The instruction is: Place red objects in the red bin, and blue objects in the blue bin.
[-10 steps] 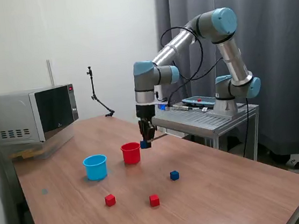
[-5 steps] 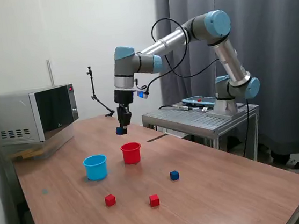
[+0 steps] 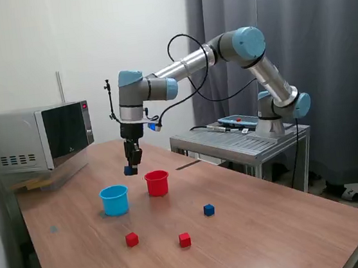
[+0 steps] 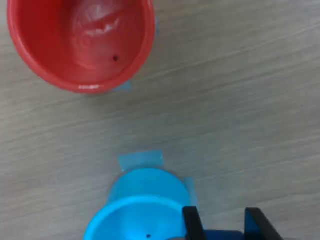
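Observation:
My gripper is going to let go of the blue cube inside the blue bin (image 3: 115, 193) (image 4: 150, 229), which stands next to the red bin on the table.
My gripper (image 3: 131, 167) hangs above the table, shut on a dark blue cube (image 3: 130, 171), over the gap between the blue bin (image 3: 114, 200) and the red bin (image 3: 157, 183). In the wrist view the black fingers (image 4: 192, 226) clamp the blue cube (image 4: 222, 235) just beside the blue bin's rim (image 4: 131, 212). The red bin (image 4: 80, 45) looks empty inside. A second blue cube (image 3: 208, 209) and two red cubes (image 3: 132, 239) (image 3: 184, 239) lie on the wooden table nearer the front.
A microwave (image 3: 34, 139) stands at the table's back on the exterior view's left. A metal rack (image 3: 244, 141) holds the arm's base on the exterior view's right. A thin black stand (image 3: 118, 118) rises behind the bins.
The arm has swung toward the exterior view's left with the blue cube held, rising from beside the red bin and then coming close to the blue bin.

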